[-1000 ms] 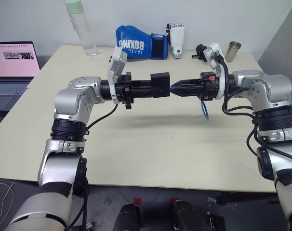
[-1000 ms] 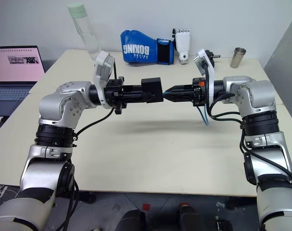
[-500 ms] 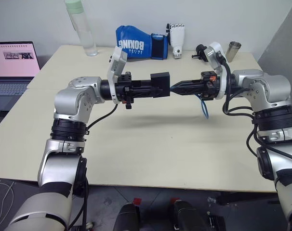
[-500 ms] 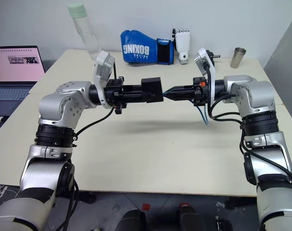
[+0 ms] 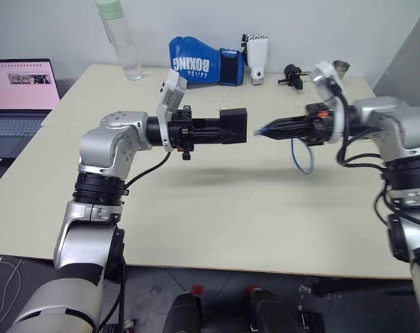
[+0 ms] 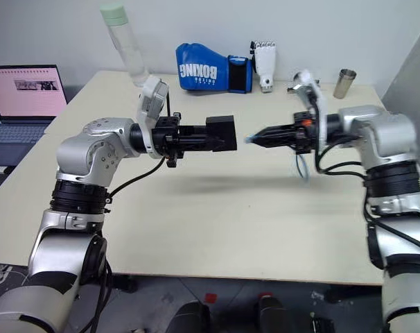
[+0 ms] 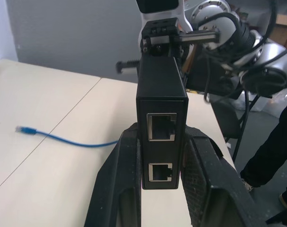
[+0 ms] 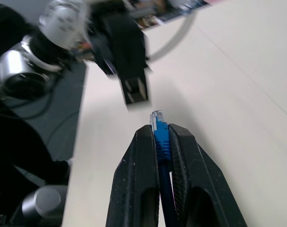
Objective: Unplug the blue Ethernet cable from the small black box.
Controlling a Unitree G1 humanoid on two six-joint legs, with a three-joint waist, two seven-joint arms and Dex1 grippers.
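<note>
My left gripper needs to set the small black box, now held level above the table, on the table just this side of the seam (image 5: 170, 144) below the blue boxing glove.
My left gripper (image 5: 220, 130) is shut on the small black box (image 5: 233, 126) and holds it level above the table, pointing right. In the left wrist view the box (image 7: 161, 94) stands between both fingers (image 7: 127, 179), its two ports empty. My right gripper (image 5: 263, 129) points left at the box and is shut on the blue Ethernet cable (image 5: 303, 158) just behind its plug (image 8: 157, 118). A small gap separates the plug from the box. The rest of the cable hangs in a loop under the right wrist; its other plug (image 7: 22, 128) shows in the left wrist view.
Along the far edge of the beige table (image 5: 196, 201) stand a clear bottle (image 5: 120, 41), a blue boxing glove (image 5: 199, 66), a white robotic hand (image 5: 256, 55), a small black part (image 5: 290, 75) and a metal cup (image 5: 340, 67). A laptop (image 5: 19, 87) sits off to the left.
My right gripper has pulled away to the right with the plug in its fingers, so the plug has left the box's port. The left gripper and box stayed put.
</note>
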